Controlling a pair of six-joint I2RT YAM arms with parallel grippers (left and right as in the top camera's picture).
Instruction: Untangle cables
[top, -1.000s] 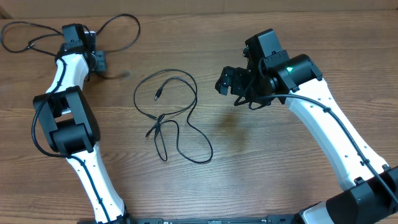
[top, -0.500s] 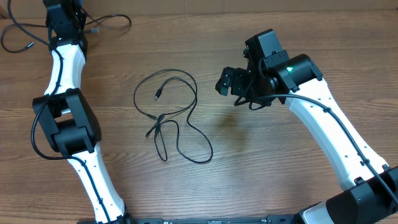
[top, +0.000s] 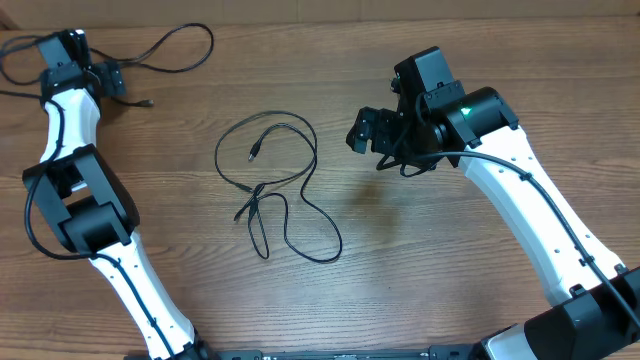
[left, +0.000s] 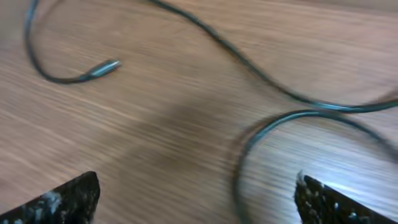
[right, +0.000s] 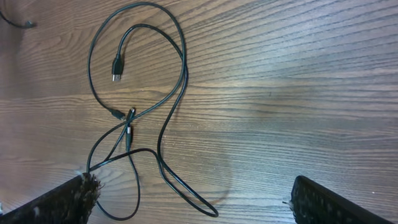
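Observation:
Next, my right gripper grips the looped black cables at the near outer bend (top: 339, 238) (right: 212, 213), farthest from the plug inside the loop.
A separate black cable (top: 176, 42) lies along the back left of the table, its plug (top: 147, 103) pointing right. The left wrist view shows that plug (left: 104, 66) and a curved strand (left: 273, 121) on the wood. My left gripper (top: 108, 80) hovers over it, open (left: 196, 200) and holding nothing. More thin black cables (top: 268, 185) lie looped and crossed at mid-table, with a plug (top: 252, 155) inside the loop. My right gripper (top: 362, 130) hangs open to their right. In its wrist view the loops (right: 155, 106) reach down between its wide-open fingers (right: 200, 202).
The white left arm (top: 90, 200) runs down the table's left side and the right arm (top: 540, 210) crosses the right side. Bare wood (top: 420, 260) lies between the cables and the right arm.
My left gripper opened and let go of the back-left cable while its arm swung left along the table's back edge. That cable now lies stretched out more. The right arm stayed still.

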